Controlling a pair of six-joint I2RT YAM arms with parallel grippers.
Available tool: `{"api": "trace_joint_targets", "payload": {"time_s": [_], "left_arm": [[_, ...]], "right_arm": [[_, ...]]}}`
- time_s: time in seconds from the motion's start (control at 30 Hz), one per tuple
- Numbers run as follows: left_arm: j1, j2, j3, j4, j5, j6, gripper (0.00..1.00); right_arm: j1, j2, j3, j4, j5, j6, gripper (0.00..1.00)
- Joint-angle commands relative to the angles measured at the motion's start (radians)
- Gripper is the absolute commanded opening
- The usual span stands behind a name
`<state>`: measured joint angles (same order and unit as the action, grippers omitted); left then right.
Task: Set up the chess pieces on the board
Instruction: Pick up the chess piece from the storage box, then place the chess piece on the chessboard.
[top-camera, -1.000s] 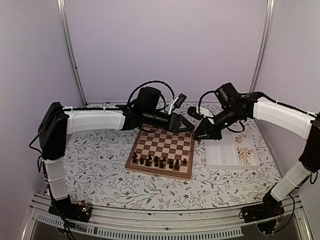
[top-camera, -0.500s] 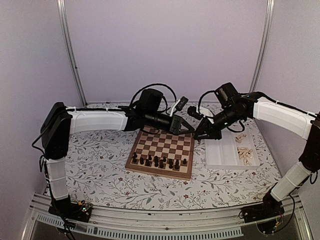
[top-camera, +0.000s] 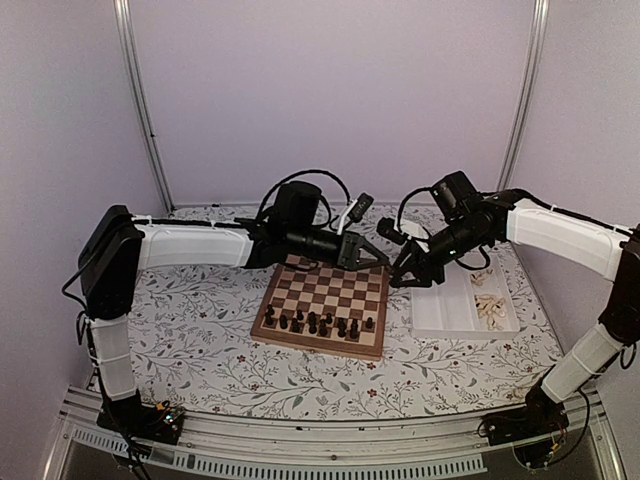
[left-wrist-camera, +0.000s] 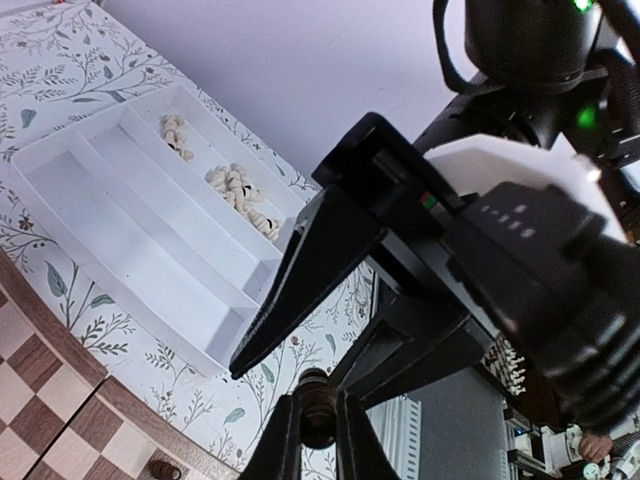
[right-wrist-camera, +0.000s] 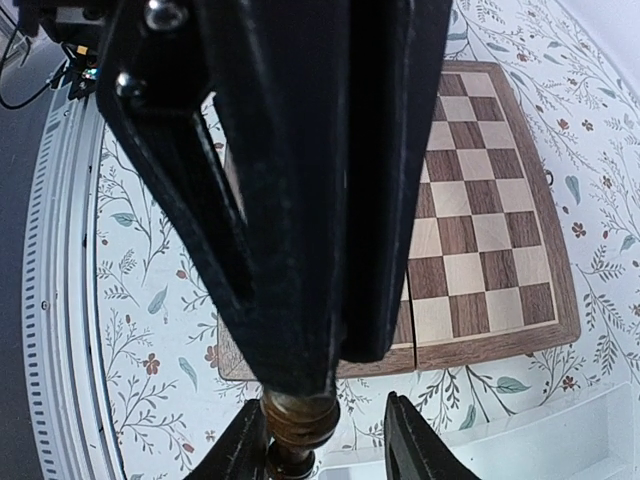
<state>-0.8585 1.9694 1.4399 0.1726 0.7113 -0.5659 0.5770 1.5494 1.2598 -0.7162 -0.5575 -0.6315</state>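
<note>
My left gripper needs to stand the dark brown chess piece in the gap in the dark pieces' farther row (top-camera: 285, 314), by the corner of the board.
A dark brown chess piece (left-wrist-camera: 318, 400) hangs in the air past the far right corner of the board (top-camera: 330, 287). My left gripper (left-wrist-camera: 318, 445) is shut on it. My right gripper (right-wrist-camera: 330, 445) meets the left gripper (top-camera: 384, 259) tip to tip there. The right jaws stand open. The piece (right-wrist-camera: 298, 415) lies against one right finger (right-wrist-camera: 243, 445), with a clear gap to the other. Several dark chess pieces (top-camera: 312, 322) stand on the board's two near rows. Cream chess pieces (top-camera: 490, 308) lie in the white tray (top-camera: 440, 318).
The white compartment tray (left-wrist-camera: 110, 215) lies right of the board on the flowered tablecloth, with cream pieces (left-wrist-camera: 240, 192) in its far compartments. The left arm reaches over the board's far edge, the right arm over the tray. Metal frame posts stand at the back corners.
The left gripper has shut on the dark piece that the right gripper held out. The right jaws have just opened off it. Both arms have barely shifted.
</note>
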Motion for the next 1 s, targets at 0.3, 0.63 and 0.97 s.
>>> {"api": "trace_joint_targets", "payload": {"time_s": [0.3,0.63,0.97], "left_arm": [[0.001,-0.044,-0.025,0.094,-0.001,-0.035,0.0],[0.03,-0.174,-0.03,-0.147,-0.206,0.171,0.0],[0.038,-0.276,-0.093,-0.673,-0.583,0.489,0.0]], "right_arm": [[-0.018,-0.041,-0.015,0.016,-0.014,0.024,0.26],[-0.111,-0.036,-0.105,0.047,-0.09,0.017,0.14],[-0.24,-0.071,-0.27,0.18,-0.157,0.014,0.13]]}}
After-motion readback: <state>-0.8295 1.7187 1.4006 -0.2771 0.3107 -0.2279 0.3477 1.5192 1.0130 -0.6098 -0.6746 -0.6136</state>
